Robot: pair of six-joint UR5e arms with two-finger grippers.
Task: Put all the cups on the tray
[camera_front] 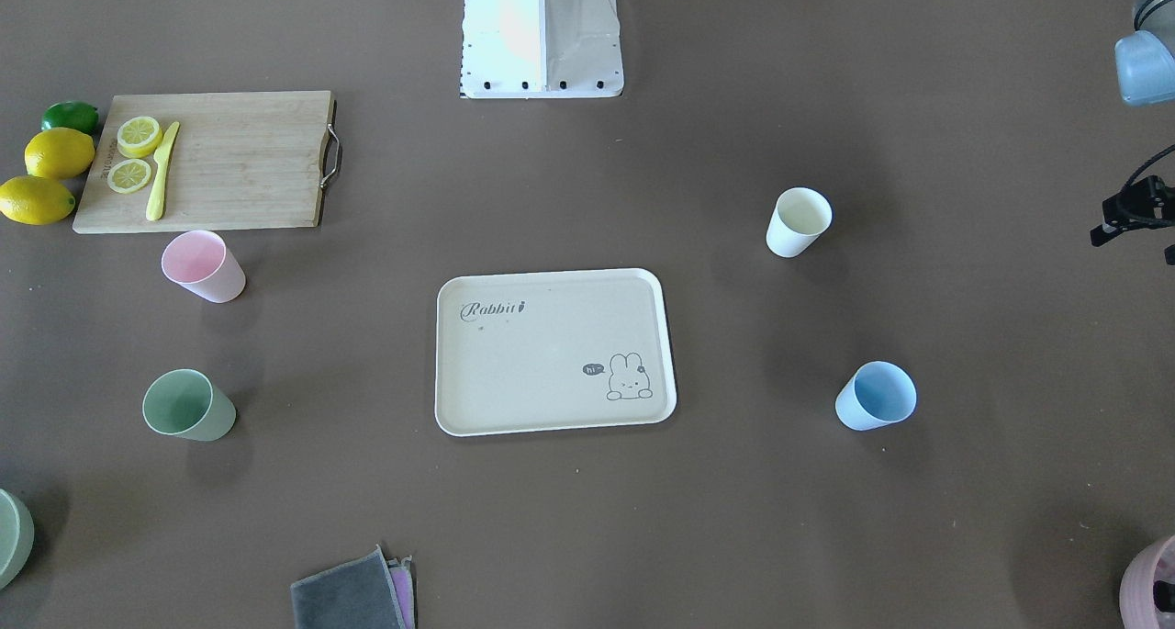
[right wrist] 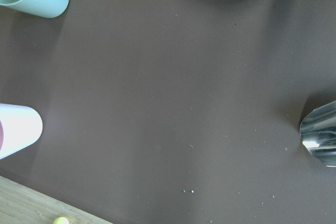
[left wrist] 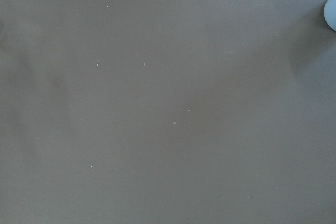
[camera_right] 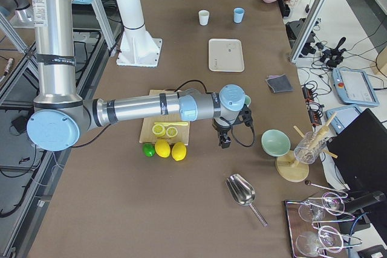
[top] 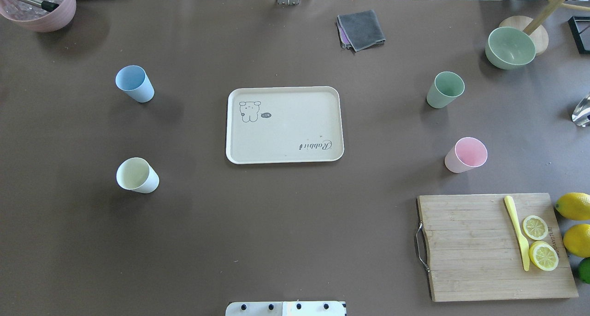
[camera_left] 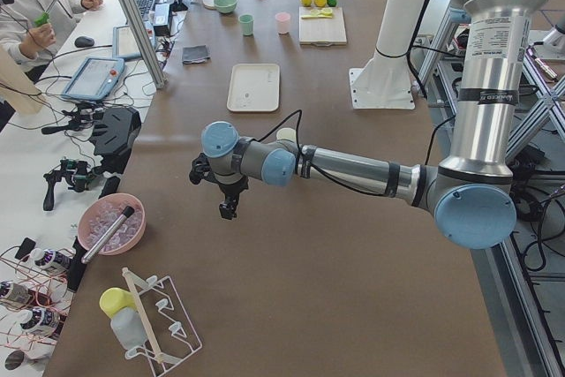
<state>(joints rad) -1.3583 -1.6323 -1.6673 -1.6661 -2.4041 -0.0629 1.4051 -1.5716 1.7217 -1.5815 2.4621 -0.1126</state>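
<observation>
The robot's right gripper needs to next move to the rim of the pink cup (camera_front: 167,272) (right wrist: 2,135) and close there, on the side that faces away from the tray.
The beige Rabbit tray (top: 286,131) lies mid-table with nothing on it (camera_front: 542,363). Four cups stand upright on the table around it, apart from it. The light blue cup (top: 134,83) and cream cup (top: 137,175) are on my left side. The sage green cup (top: 445,89) and pink cup (top: 466,154) are on my right side. My left gripper (camera_left: 228,207) hangs over bare table beyond the left-side cups. My right gripper (camera_right: 225,141) hangs beyond the right-side cups, near the lemons. Both are wide open. Neither wrist view shows fingers.
A wooden cutting board (top: 488,247) with lemon slices and a yellow knife sits near right, with lemons (top: 574,206) beside it. A green bowl (top: 510,47), a grey cloth (top: 361,29), a pink bowl (top: 39,4) and a metal scoop (right wrist: 320,135) lie at the table's edges.
</observation>
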